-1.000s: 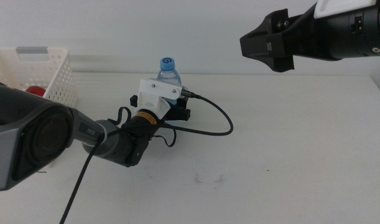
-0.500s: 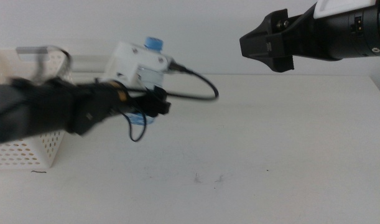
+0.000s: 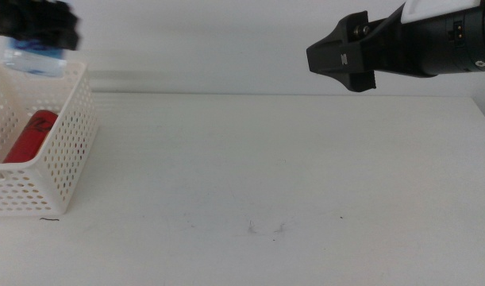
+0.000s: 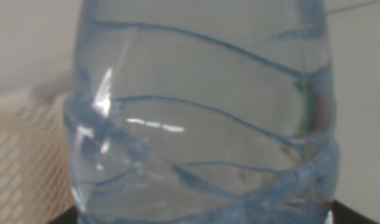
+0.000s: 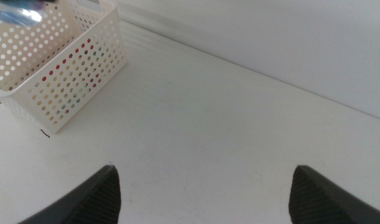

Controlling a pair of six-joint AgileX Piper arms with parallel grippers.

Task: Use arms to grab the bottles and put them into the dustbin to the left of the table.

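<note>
Next, my left gripper drops the clear water bottle on the red can inside the white perforated dustbin (image 3: 32, 135). The bottle is now held above the dustbin's back.
My left gripper (image 3: 37, 28), blurred at the far left, is shut on the clear water bottle (image 3: 36, 60) and holds it above the back of the white perforated dustbin (image 3: 61, 151). The bottle fills the left wrist view (image 4: 202, 112), with the dustbin (image 4: 18, 155) behind it. A red can (image 3: 32, 135) lies inside the dustbin. My right gripper (image 3: 343, 56) hangs high over the table's (image 3: 290, 175) back right; its jaws are open and empty in the right wrist view (image 5: 211, 199). The yellow-juice bottle is out of view.
The right wrist view shows the dustbin (image 5: 62, 65) at the table's far left with the red can (image 5: 71, 70) visible through its holes. Faint scuff marks (image 3: 266, 229) lie on the tabletop near the front.
My left arm has lifted the water bottle from the middle of the table and swung it left to above the dustbin. The right arm has not moved.
</note>
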